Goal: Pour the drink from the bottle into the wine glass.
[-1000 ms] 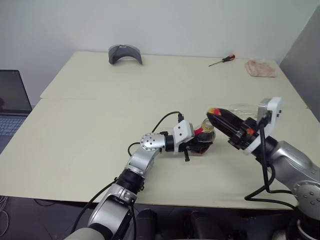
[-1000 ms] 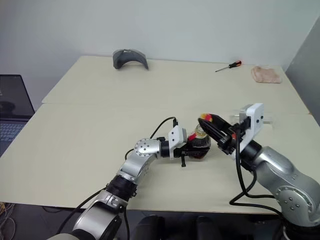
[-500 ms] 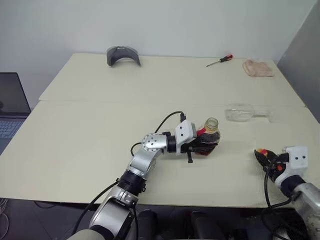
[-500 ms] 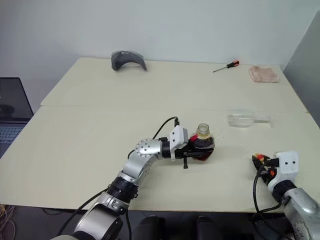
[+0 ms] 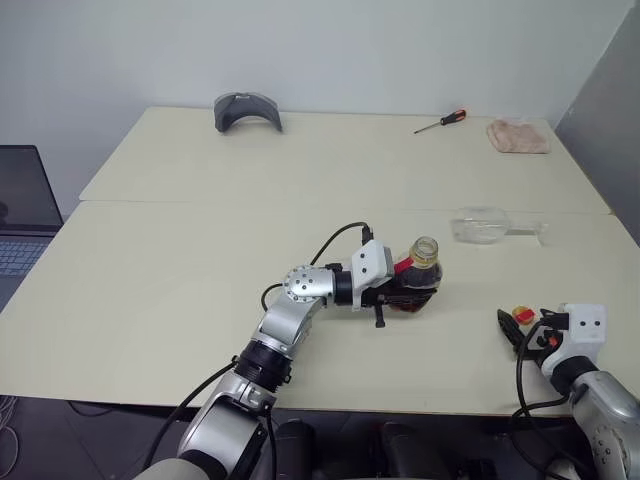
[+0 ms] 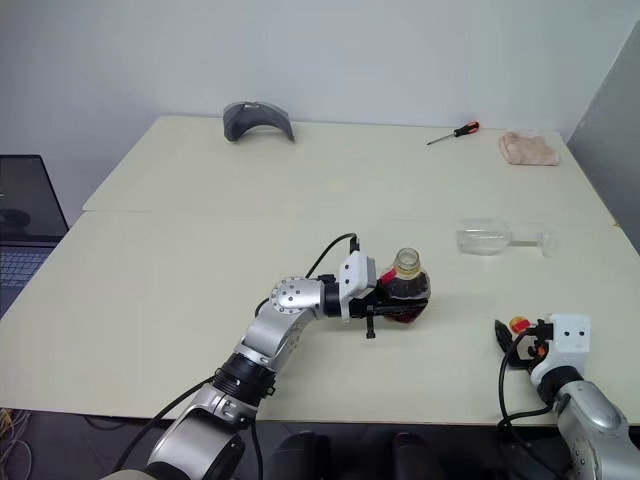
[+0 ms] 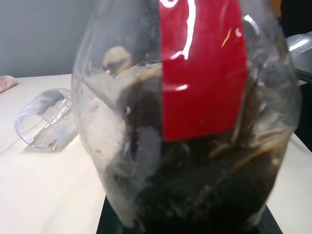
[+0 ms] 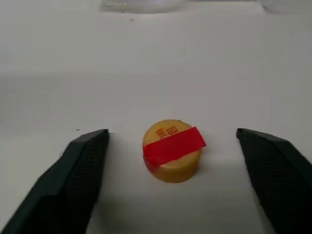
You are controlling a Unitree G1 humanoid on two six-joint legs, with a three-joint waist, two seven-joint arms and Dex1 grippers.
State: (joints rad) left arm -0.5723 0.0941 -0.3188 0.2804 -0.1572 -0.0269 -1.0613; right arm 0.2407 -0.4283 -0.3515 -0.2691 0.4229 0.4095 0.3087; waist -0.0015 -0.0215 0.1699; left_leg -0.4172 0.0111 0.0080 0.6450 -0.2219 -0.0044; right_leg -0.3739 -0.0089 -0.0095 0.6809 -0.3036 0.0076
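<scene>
I should release the bottle, still upright near the table's middle front, from my left gripper just in front of the table seam (image 5: 233, 234), in line with the grey curved object.
The bottle (image 5: 422, 280) stands upright near the table's middle front, uncapped, with the dark drink (image 7: 204, 185) in its lower part and a red label band. My left gripper (image 5: 404, 291) reaches in level from the left and is shut on the bottle's body. The wine glass (image 5: 486, 225) lies on its side behind and to the right of the bottle, also seen as the wine glass (image 7: 45, 124). The yellow cap (image 8: 171, 152), marked with red tape, rests on the table between the spread fingers of my open right gripper (image 8: 171, 131), low at the front right (image 5: 516, 326).
A grey curved object (image 5: 247, 107) lies at the back left. A red-handled screwdriver (image 5: 443, 120) and a pinkish cloth (image 5: 518, 136) lie at the back right. A laptop (image 5: 22, 205) stands off the table's left edge. A seam (image 5: 200, 202) crosses the tabletop.
My right gripper dropped down and to the right, away from the bottle's neck, carrying the yellow cap. It then opened, and the cap now lies on the table. The left arm held still.
</scene>
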